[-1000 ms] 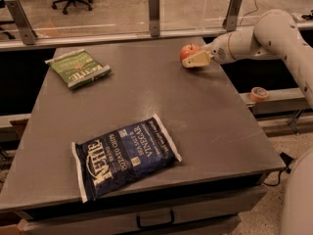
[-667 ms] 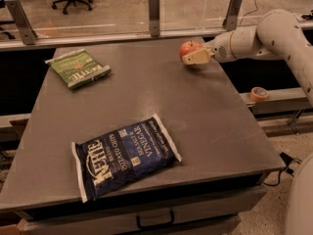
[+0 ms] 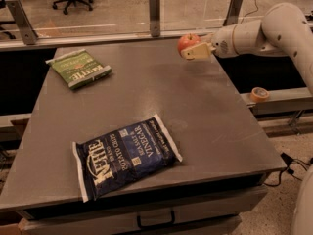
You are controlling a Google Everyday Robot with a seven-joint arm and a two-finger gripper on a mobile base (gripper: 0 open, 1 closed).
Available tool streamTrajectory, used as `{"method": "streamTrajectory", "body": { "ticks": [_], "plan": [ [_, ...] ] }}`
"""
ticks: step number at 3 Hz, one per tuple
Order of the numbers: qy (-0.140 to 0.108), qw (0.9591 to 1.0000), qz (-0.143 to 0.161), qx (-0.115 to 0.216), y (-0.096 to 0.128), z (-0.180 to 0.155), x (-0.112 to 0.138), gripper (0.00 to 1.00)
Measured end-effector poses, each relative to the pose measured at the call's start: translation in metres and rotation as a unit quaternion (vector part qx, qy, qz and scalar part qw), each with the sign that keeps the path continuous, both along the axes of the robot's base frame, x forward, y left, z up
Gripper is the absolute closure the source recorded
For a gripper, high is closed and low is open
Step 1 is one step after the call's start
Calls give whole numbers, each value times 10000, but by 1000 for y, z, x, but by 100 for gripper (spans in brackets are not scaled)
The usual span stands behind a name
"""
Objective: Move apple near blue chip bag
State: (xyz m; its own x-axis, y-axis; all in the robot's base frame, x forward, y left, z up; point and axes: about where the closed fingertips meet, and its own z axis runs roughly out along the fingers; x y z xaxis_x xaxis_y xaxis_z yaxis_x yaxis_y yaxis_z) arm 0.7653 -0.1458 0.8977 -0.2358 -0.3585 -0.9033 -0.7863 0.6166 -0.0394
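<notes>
My gripper will let go of the apple on the grey table [image 3: 180,107], just past the far corner of the blue chip bag.
The apple [image 3: 187,41] is small, round and red-orange. It is held between the cream fingers [image 3: 198,52] of my gripper [image 3: 191,46], lifted above the table's far right part. The white arm reaches in from the right. The blue chip bag [image 3: 126,156] is a dark navy Kettle bag with white lettering. It lies flat near the table's front edge, left of centre, well away from the apple.
A smaller green chip bag [image 3: 79,68] lies at the far left of the grey table [image 3: 215,126]. A glass barrier with metal posts [image 3: 154,13] runs behind the table. A roll of tape [image 3: 258,94] sits on a ledge to the right.
The gripper has lifted the apple off the table and carried it slightly up and left. The bags have not moved.
</notes>
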Motion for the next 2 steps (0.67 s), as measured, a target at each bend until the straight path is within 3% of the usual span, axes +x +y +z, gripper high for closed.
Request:
{"method": "streamTrajectory", "body": {
  "ticks": [1, 2],
  "plan": [
    [10, 10000, 15, 7, 1, -1, 0, 100],
    [116, 9991, 380, 141, 12, -5, -28, 100]
  ]
}}
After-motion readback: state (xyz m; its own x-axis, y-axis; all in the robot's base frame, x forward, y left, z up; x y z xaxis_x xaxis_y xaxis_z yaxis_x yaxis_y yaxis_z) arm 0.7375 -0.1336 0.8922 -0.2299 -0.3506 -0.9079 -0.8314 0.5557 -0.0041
